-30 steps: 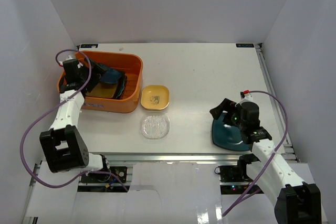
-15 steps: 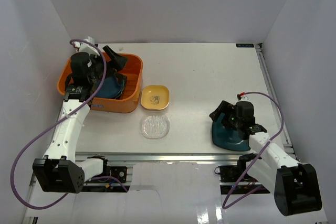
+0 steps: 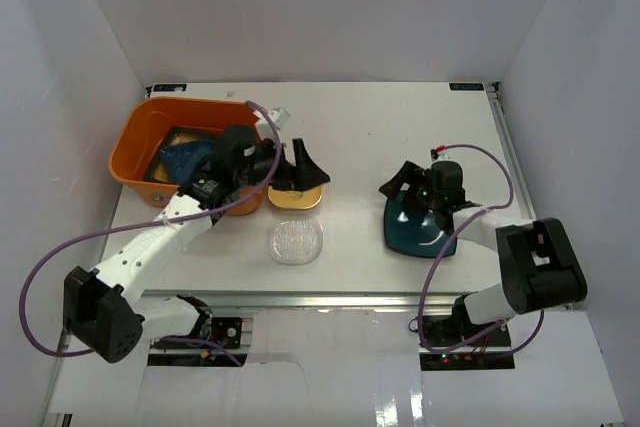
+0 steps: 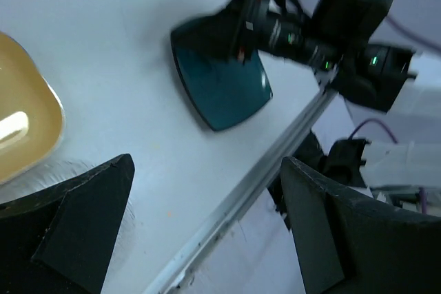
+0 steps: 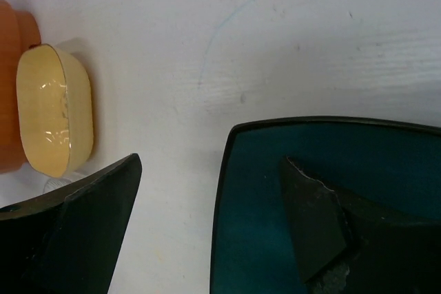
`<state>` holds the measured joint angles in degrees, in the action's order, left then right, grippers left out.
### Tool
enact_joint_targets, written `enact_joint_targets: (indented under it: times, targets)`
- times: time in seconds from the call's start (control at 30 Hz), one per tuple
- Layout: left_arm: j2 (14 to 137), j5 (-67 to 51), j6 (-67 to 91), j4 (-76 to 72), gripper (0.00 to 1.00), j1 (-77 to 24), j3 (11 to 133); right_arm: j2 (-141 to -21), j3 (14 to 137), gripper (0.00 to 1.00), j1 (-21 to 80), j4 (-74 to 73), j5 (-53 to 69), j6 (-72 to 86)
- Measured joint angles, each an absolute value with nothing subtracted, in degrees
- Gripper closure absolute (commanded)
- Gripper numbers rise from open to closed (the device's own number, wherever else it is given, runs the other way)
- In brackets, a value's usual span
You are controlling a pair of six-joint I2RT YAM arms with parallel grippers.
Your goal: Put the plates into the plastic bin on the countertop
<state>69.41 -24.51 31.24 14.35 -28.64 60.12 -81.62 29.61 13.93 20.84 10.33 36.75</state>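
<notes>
I should next move my left gripper to the dark teal square plate's edge (image 3: 386,224) (image 4: 189,91) that faces the clear glass plate and close it near the middle of that edge.
The orange plastic bin (image 3: 130,132) stands at the back left of the white countertop (image 3: 370,137), with a teal plate (image 3: 185,159) and other plates inside. My left gripper (image 3: 300,169) hangs open just right of the bin, above the small yellow plate (image 3: 296,199); nothing is between its fingers (image 4: 83,218). A clear glass plate (image 3: 295,242) lies in front of the yellow one. My right gripper (image 5: 207,228) is open and straddles the left rim of the dark teal square plate (image 5: 275,184), one finger (image 5: 331,232) over the plate, the other off it.
A metal rail (image 3: 330,299) runs along the countertop's front edge. White walls close in the left, back and right sides. In the left wrist view the right arm (image 4: 344,25) reaches over the dark teal plate (image 4: 220,80).
My left arm has swung out of the bin to the right, over the yellow plate. My right gripper has moved left and farther back, and the dark teal plate has shifted with it.
</notes>
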Motion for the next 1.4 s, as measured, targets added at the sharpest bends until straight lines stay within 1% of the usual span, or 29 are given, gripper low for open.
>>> enact_joint_targets:
  times: [0.17,0.27,0.3,0.33,0.37,0.4,0.43,0.47,0.57,0.63,0.73,0.83,0.9,0.93,1.03,1.13,1.17,1.23,1.3,1.4]
  targets:
    - [75.7,-21.2,33.2,13.8,0.02,-41.0,54.7,-87.4,37.1,0.12,14.0,21.1,11.5,37.1]
    - [81.6,-18.1,35.6,12.4,0.04,-45.1,53.7,-85.9,39.7,0.12,13.6,21.3,12.6,37.1]
    - [83.7,-17.3,36.3,11.4,0.05,-46.2,53.7,-83.8,39.6,0.13,13.4,21.2,12.8,37.1]
    - [85.8,-16.7,37.2,10.1,0.09,-47.0,53.9,-81.4,39.3,0.16,13.2,20.8,12.8,37.1]
    - [87.8,-16.3,38.1,9.2,0.1,-47.5,54.3,-78.7,38.9,0.21,12.9,20.8,12.5,37.0]
    - [90.1,-15.8,38.8,8.0,0.11,-48.0,55.0,-75.0,38.2,0.38,12.6,20.5,12.1,36.8]
    - [92.5,-15.7,39.6,6.8,0.13,-48.4,56.1,-71.0,37.1,0.44,12.1,20.4,11.6,36.7]
    - [95.0,-15.4,40.5,5.5,0.13,-48.8,57.3,-66.8,36.0,0.47,11.6,19.9,11.2,36.4]
    - [101.1,-14.4,43.6,1.0,0.16,-49.3,59.9,-55.5,33.0,0.51,10.4,19.0,9.8,36.0]
    - [104.5,-13.6,46.5,-2.3,0.16,-49.5,60.7,-50.0,31.5,0.53,10.1,17.6,9.1,35.7]
    - [108.9,-12.4,51.1,-5.8,0.18,-49.8,61.4,-44.7,29.2,0.53,10.1,15.6,9.3,35.6]
    - [112.2,-11.6,54.4,-8.5,0.22,-50.6,63.7,-42.7,28.3,0.51,10.1,13.1,9.6,35.6]
    - [114.0,-11.0,55.9,-10.0,0.27,-51.5,65.1,-42.2,28.2,0.49,10.1,11.9,9.9,35.6]
    - [114.8,-10.9,56.7,-10.5,0.32,-51.9,65.8,-42.0,28.2,0.49,10.1,11.6,10.1,35.6]
    - [116.6,-10.6,58.2,-12.3,0.37,-52.8,66.6,-41.6,28.2,0.48,10.1,10.9,10.6,35.5]
    - [117.7,-10.1,59.8,-13.4,0.51,-53.3,66.8,-41.6,28.2,0.48,10.1,10.4,10.9,35.5]
    - [118.0,-10.1,60.3,-13.9,0.63,-53.4,66.8,-41.6,28.2,0.48,10.1,10.3,10.9,35.5]
    - [118.9,-9.7,61.1,-14.4,0.8,-53.4,66.7,-41.5,28.1,0.47,10.1,10.3,11.0,35.5]
    - [119.9,-9.9,62.7,-16.1,1.0,-53.2,66.6,-40.9,27.9,0.47,10.1,10.2,11.1,35.5]
    - [120.3,-10.3,64.5,-18.7,1.0,-53.0,66.5,-40.2,27.8,0.47,10.1,9.6,11.1,35.5]
